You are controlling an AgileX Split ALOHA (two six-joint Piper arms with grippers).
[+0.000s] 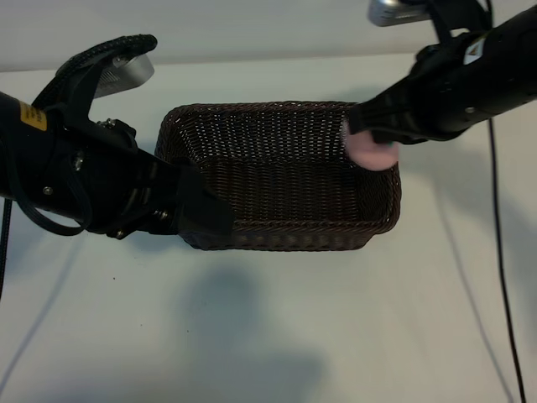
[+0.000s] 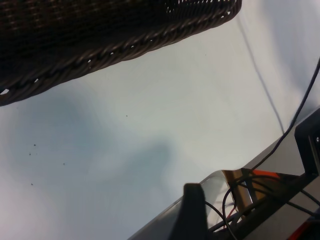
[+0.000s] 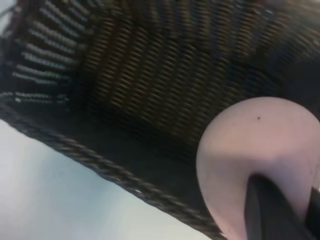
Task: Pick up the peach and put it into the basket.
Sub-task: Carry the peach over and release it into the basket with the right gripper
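The robot's right gripper will release the peach on the basket's bottom (image 1: 296, 207), close against the middle of the basket's front side.
The dark brown woven basket (image 1: 277, 239) stands in the middle of the white table. My right gripper (image 1: 369, 138) reaches in from the upper right and is shut on the pale pink peach (image 1: 373, 154), which hangs just over the basket's right end, inside the rim. The right wrist view shows the peach (image 3: 250, 145) close up against a dark fingertip (image 3: 272, 210), with the basket's woven inside (image 3: 150, 90) beyond it. My left gripper (image 1: 205, 214) hovers at the basket's front left corner, open and empty. The left wrist view shows one of its fingers (image 2: 192, 210) and the basket's braided rim (image 2: 100, 50).
A thin black cable (image 1: 503, 277) trails down the table's right side. The table's edge, with loose wires (image 2: 260, 200) behind it, appears in the left wrist view. Bare white tabletop (image 1: 252, 336) lies in front of the basket.
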